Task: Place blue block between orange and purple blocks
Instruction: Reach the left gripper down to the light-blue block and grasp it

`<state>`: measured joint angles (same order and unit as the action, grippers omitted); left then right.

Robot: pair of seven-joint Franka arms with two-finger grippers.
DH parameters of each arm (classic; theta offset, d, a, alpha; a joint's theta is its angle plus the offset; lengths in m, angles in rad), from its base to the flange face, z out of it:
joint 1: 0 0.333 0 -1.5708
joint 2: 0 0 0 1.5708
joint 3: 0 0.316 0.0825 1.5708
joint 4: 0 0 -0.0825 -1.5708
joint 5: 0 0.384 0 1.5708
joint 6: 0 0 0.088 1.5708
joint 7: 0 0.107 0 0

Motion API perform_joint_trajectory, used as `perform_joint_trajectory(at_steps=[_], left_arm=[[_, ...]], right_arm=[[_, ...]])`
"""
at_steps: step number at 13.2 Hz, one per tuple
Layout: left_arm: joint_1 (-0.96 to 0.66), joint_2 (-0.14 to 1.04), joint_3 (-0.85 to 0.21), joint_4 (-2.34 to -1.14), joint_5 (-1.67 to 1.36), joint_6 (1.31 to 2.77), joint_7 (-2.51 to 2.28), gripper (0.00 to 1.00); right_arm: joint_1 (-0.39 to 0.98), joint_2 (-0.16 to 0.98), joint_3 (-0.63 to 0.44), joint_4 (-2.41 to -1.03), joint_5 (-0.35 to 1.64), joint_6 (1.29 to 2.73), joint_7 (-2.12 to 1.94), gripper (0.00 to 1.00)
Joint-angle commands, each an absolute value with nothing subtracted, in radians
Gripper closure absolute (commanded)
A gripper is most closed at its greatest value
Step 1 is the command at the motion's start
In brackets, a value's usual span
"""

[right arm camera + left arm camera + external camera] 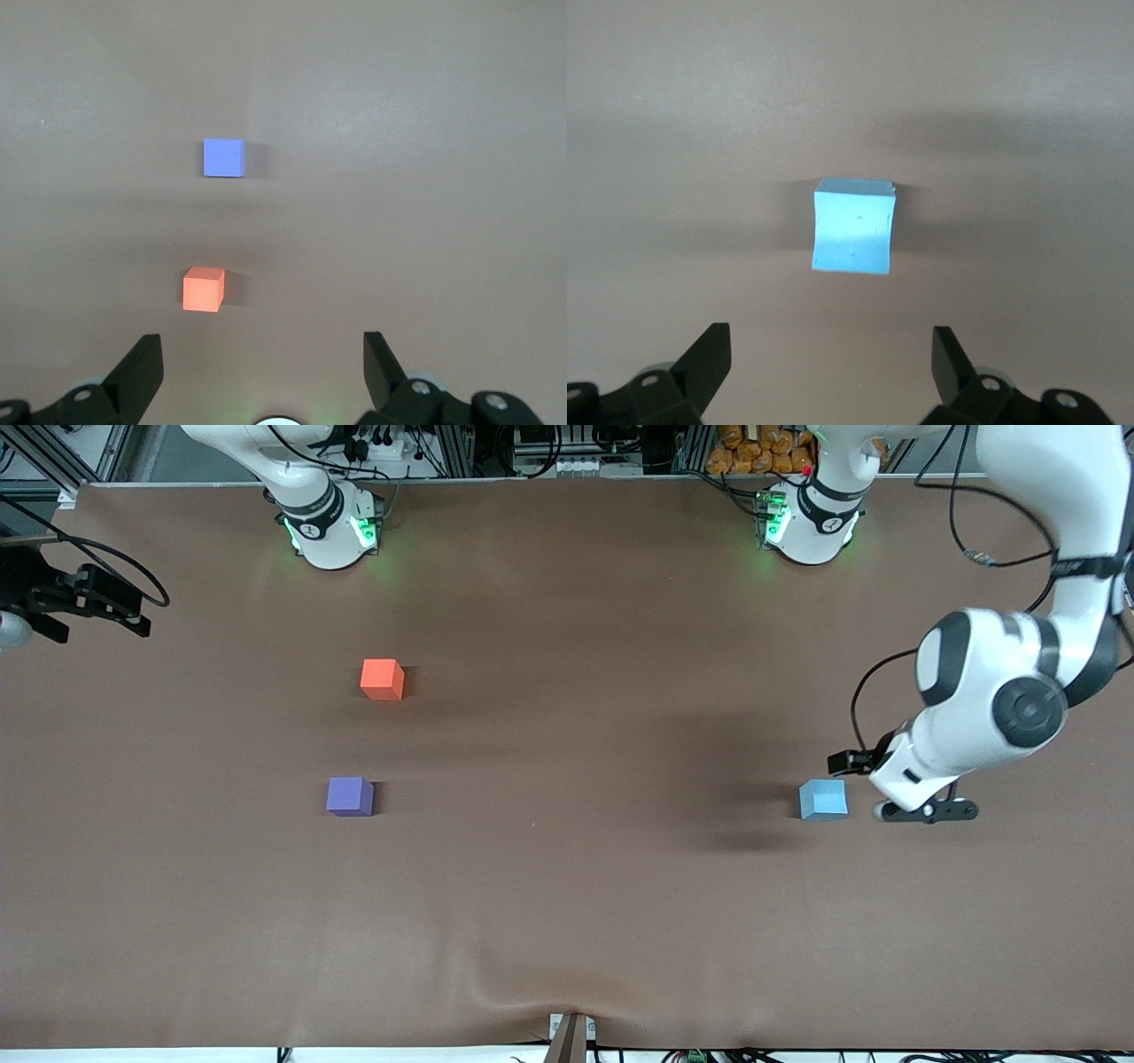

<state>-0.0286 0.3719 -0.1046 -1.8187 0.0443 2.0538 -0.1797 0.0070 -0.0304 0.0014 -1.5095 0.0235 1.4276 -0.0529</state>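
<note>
I need to move my left gripper to the blue block next and close it on the block's middle [824,799] [853,227], across its left and right sides.
The sky-blue block [823,798] sits on the brown table toward the left arm's end. My left gripper [921,810] hangs low just beside it, on the side away from the other blocks. In the left wrist view the blue block [853,226] lies apart from the gripper [830,333], whose jaws are wide open and empty. The orange block [383,678] and the purple block [350,795] sit toward the right arm's end, the purple one nearer the front camera, with a gap between them. The right wrist view shows the orange block [204,289] and the purple block [223,158] below the open, empty right gripper [263,341].
The arm bases [330,524] [808,522] stand at the table's back edge. My black right gripper [84,598] juts in at the right arm's end. A small clamp [571,1035] sits on the table's front edge, where the cloth is wrinkled.
</note>
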Motion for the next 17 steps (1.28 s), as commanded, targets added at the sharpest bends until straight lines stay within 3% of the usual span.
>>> perform_joint_trajectory(at_steps=[1,10,13,14,15,17], left_arm=[[-0.028,0.44,-0.107,-1.804,0.029,2.117,-0.203,0.0],[-0.032,0.61,-0.103,-1.792,0.044,2.223,-0.201,0.0],[-0.035,0.673,-0.101,-1.715,0.044,2.229,-0.201,0.0],[-0.026,0.67,-0.104,-1.717,0.043,2.227,-0.202,0.75],[-0.023,0.67,-0.104,-1.723,0.043,2.227,-0.198,1.0],[-0.026,0.666,-0.104,-1.724,0.043,2.22,-0.193,1.0]], right_arm=[[-0.018,-0.026,0.006,-1.496,0.052,1.413,-0.069,0.0],[-0.02,-0.026,0.006,-1.496,0.057,1.41,-0.069,0.0],[-0.02,-0.026,0.006,-1.496,0.057,1.408,-0.069,0.0],[-0.02,-0.026,0.006,-1.496,0.057,1.41,-0.069,0.0],[-0.02,-0.026,0.006,-1.496,0.057,1.41,-0.069,0.0],[-0.02,-0.026,0.006,-1.496,0.057,1.41,-0.069,0.0]])
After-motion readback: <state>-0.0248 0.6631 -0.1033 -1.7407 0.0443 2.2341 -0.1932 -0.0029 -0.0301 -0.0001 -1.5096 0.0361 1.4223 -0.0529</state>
